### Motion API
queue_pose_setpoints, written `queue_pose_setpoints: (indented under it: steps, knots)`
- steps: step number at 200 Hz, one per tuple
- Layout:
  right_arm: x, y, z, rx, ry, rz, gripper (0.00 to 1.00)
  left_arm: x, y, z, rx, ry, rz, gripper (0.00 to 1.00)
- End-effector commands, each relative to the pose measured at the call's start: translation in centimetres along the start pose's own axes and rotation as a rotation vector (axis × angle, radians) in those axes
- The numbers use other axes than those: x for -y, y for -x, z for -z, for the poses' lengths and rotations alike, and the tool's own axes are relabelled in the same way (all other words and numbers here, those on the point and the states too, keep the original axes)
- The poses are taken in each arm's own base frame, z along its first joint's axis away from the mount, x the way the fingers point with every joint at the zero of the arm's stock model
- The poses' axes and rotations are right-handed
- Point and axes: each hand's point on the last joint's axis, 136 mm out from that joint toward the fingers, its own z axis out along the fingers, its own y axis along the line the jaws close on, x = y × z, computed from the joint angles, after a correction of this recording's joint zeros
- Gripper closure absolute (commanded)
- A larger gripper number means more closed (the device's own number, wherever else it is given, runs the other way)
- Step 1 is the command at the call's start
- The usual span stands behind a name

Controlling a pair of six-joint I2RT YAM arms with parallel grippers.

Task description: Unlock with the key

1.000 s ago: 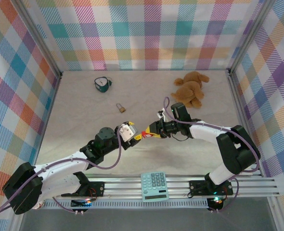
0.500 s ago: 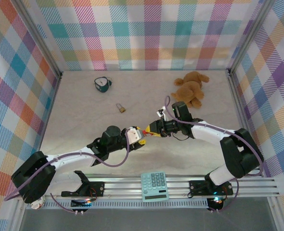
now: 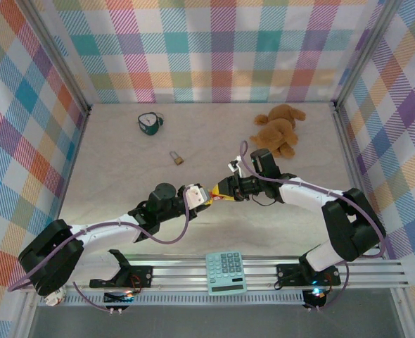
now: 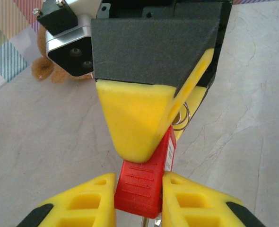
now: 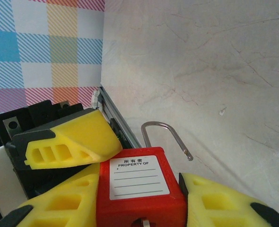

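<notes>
My right gripper spans the padlock's narrow edges. While my left gripper steadies the padlock, my right gripper next opens, turns and pinches the padlock's label side (image 5: 138, 177).
Both grippers meet at the table's middle over a red padlock (image 3: 213, 198). My right gripper (image 5: 140, 189) is shut on the padlock's body (image 5: 139, 210), white label up. The silver shackle (image 5: 165, 135) stands swung open, its free end out of the body. My left gripper (image 4: 138, 184) has both yellow fingers pressed against the sides of the padlock's far end (image 4: 142, 189). One left finger (image 5: 68, 137) lies by the label's top corner. Of the key, a metal sliver shows in the slot (image 5: 143, 222), and a wire ring (image 4: 182, 118) hangs behind the right finger (image 4: 135, 123).
A small brass padlock (image 3: 176, 158) lies behind the grippers, a teal clock-like object (image 3: 149, 123) at the back left, and a brown teddy bear (image 3: 278, 130) at the back right. A calculator (image 3: 226, 272) rests on the front rail. Plaid walls enclose three sides.
My left arm reached right to the red padlock and its fingers closed onto the padlock's sides. The right gripper held the padlock still.
</notes>
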Motion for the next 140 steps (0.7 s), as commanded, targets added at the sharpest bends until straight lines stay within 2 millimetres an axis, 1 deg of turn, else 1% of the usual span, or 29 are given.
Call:
queue_pose_setpoints:
  steps: [1, 20, 55, 100, 140]
  knots:
    - [-1.59, 0.01, 0.06, -0.005, 0.046, 0.056, 0.69, -0.17, 2.07, -0.01, 0.07, 0.001, -0.023, 0.83]
    - [-1.75, 0.12, 0.02, -0.004, 0.049, 0.061, 0.69, -0.11, 1.96, 0.08, 0.064, 0.0, -0.029, 0.9]
    - [-2.06, 0.3, 0.0, -0.002, 0.054, 0.07, 0.68, -0.09, 2.09, 0.3, 0.054, -0.005, -0.032, 0.99]
    - [-2.14, 0.33, 0.21, 0.007, 0.041, 0.085, 0.61, -0.21, 2.06, 0.6, 0.047, 0.003, -0.036, 1.0]
    - [-2.49, 0.77, 0.98, 0.038, -0.01, 0.128, 0.49, -0.11, 1.85, 0.92, 0.028, -0.002, -0.034, 1.0]
